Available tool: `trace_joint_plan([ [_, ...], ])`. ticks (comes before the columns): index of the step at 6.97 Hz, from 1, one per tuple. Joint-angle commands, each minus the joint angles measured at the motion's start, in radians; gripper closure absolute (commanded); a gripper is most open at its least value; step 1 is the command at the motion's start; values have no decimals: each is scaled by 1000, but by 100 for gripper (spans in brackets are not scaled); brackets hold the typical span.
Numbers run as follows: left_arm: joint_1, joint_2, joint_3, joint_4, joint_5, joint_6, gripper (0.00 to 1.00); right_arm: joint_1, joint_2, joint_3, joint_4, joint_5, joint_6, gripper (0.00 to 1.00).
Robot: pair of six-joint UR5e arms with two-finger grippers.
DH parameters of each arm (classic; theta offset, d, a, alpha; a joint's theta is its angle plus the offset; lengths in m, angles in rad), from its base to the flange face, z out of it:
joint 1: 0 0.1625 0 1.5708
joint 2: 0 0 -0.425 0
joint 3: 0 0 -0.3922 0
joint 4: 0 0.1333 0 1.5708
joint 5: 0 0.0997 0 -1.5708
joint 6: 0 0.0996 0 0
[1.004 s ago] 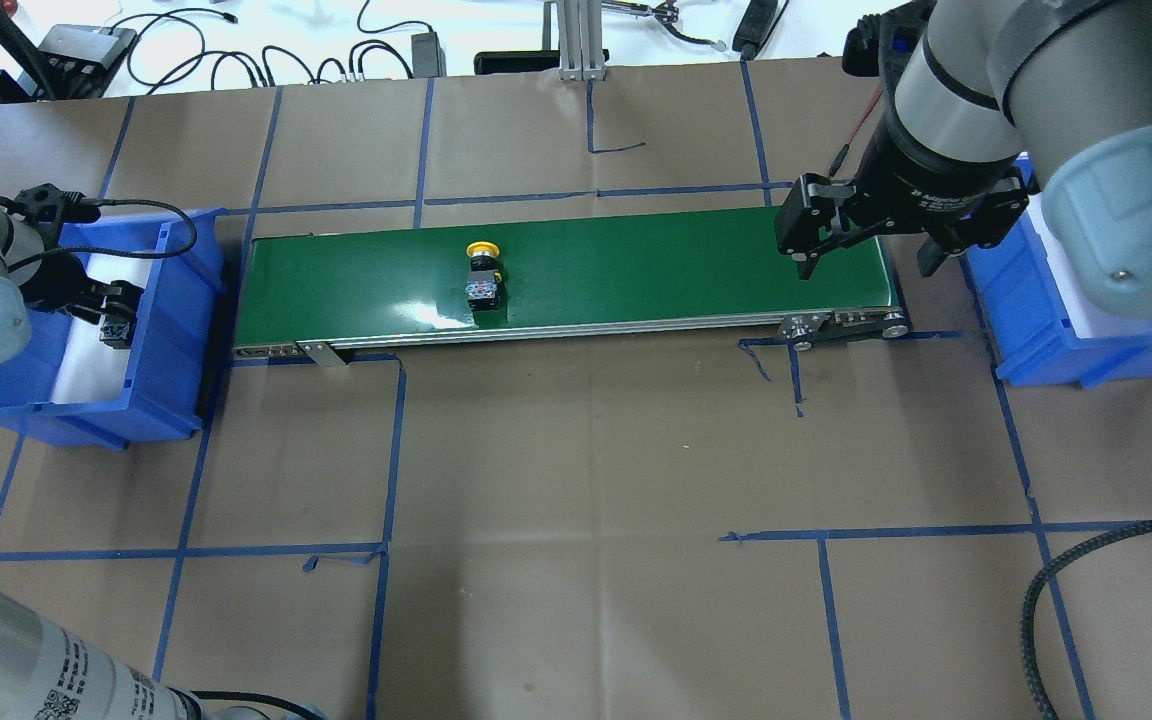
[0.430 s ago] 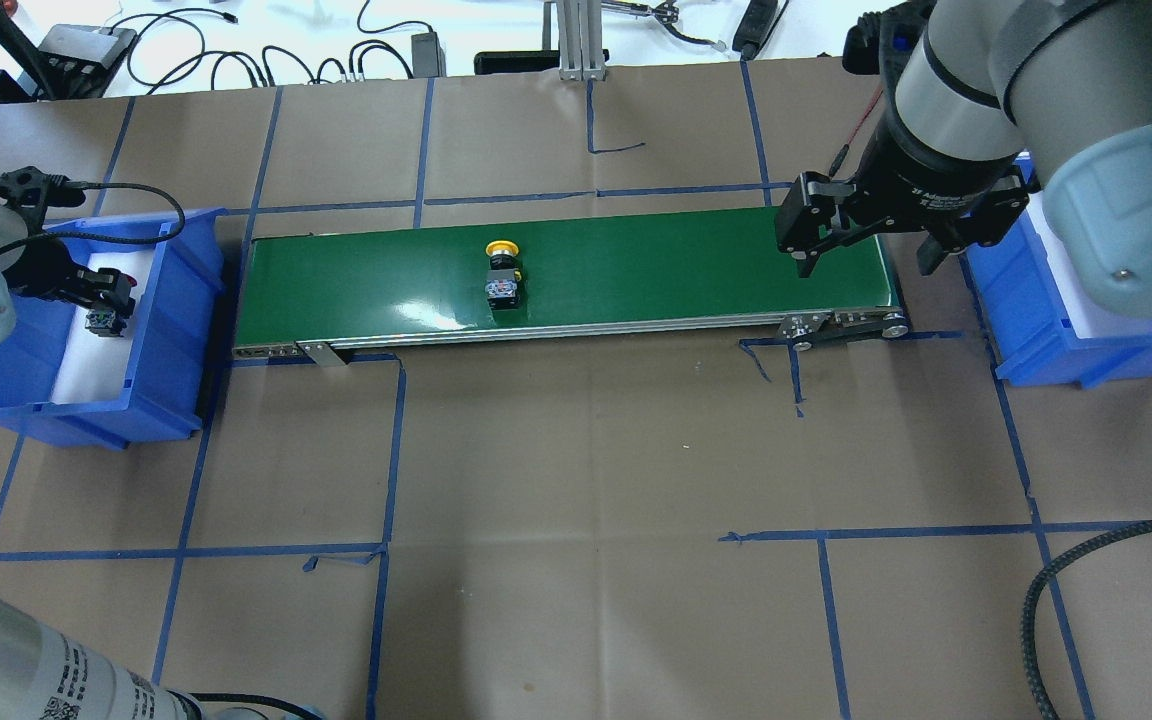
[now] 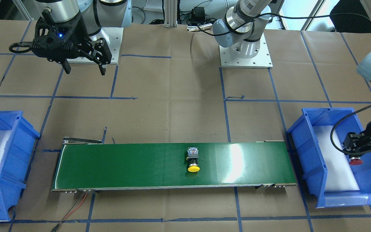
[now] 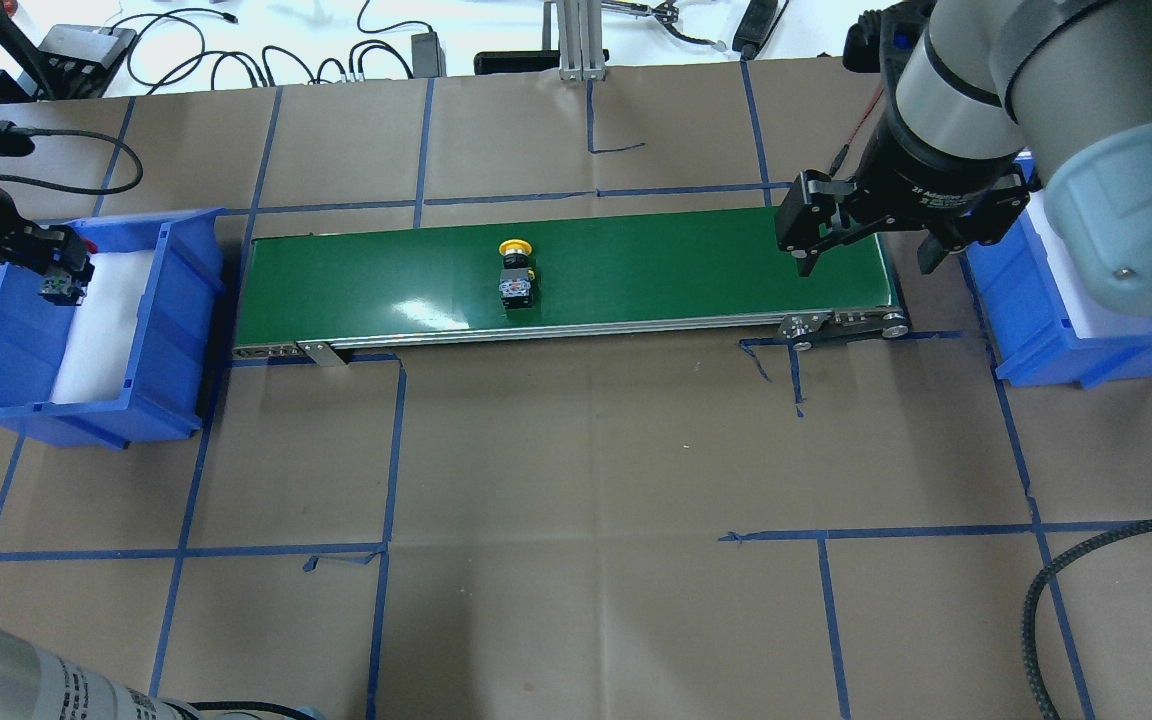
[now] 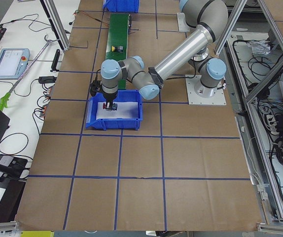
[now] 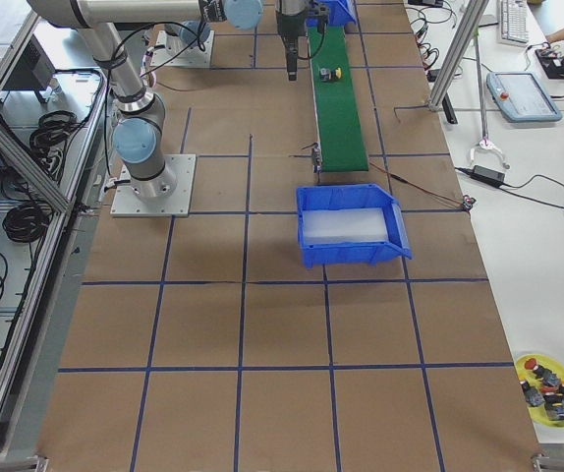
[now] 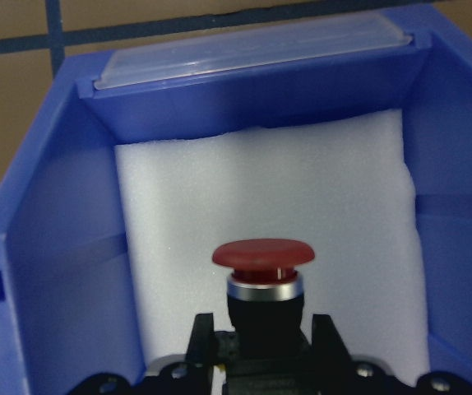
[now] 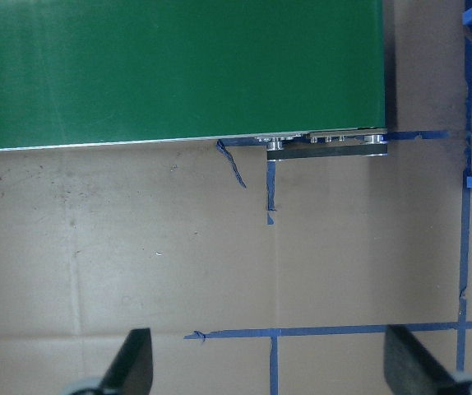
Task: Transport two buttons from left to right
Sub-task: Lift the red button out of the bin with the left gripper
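Observation:
The robot's left gripper should release the red-capped button on the green conveyor belt (image 3: 264,158), near the end beside this blue bin.
My left gripper (image 4: 56,278) is shut on the red-capped button (image 7: 263,255) and holds it over the white foam of the left blue bin (image 4: 168,330). It also shows in the front view (image 3: 355,154). The yellow-capped button (image 4: 516,270) lies on its side near the middle of the green conveyor belt (image 4: 656,265), and also shows in the front view (image 3: 193,160). My right gripper (image 4: 868,262) is open and empty, above the belt's right end, far from the yellow button. Its wrist view shows the belt's end (image 8: 178,74) below.
The right blue bin (image 4: 1036,345) stands past the belt's right end, partly under my right arm. Blue tape lines cross the brown paper table. Cables and boxes lie along the far edge (image 4: 236,60). A black cable (image 4: 1046,600) lies at the front right.
The yellow button has travelled to the right along the belt. My left gripper has moved up from the bin with the red button. The right gripper has stayed still.

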Motion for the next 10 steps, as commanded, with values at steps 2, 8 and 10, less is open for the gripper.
trace_joint_plan([
  [2, -15, 31, 151, -227, 7, -21, 91, 0, 0, -1, 0, 0, 0, 0],
  [8, -298, 82, 118, -233, 53, -456, 89, 0, 2, 3, -2, -3, -2, 0],
  [10, -373, 68, 111, -230, 51, -580, 89, 0, 2, 3, -5, -3, -2, 0],
])
